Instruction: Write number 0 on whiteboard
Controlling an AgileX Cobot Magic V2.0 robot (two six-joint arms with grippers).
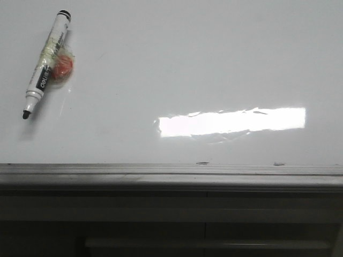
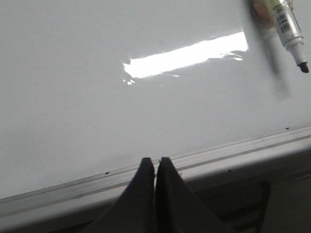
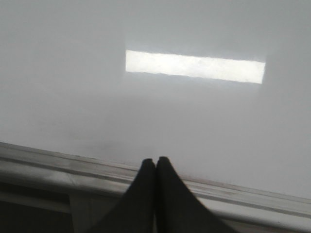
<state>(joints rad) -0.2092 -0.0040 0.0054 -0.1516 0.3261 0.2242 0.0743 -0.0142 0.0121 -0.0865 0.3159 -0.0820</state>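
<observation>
My left gripper needs to grab the black label [image 1: 42, 80] [image 2: 290, 32] of the white marker next, near the marker's bare black tip.
The whiteboard [image 1: 177, 64] is glossy white with a grey metal rim [image 1: 171, 174] along its near edge and bears no drawn number 0. A white marker [image 1: 47, 63] with a black cap end and bare black tip lies at its far left, wrapped in clear tape with an orange-red lump [image 1: 62, 67]. The marker also shows in the left wrist view [image 2: 290, 30]. My left gripper [image 2: 155, 161] is shut and empty over the rim. My right gripper [image 3: 155, 161] is shut and empty over the rim. Neither gripper shows in the front view.
A bright rectangular glare [image 1: 231, 121] lies on the board right of centre. Small dark specks [image 1: 202, 163] mark the board near the rim. Below the rim a dark table front [image 1: 171, 225] drops away.
</observation>
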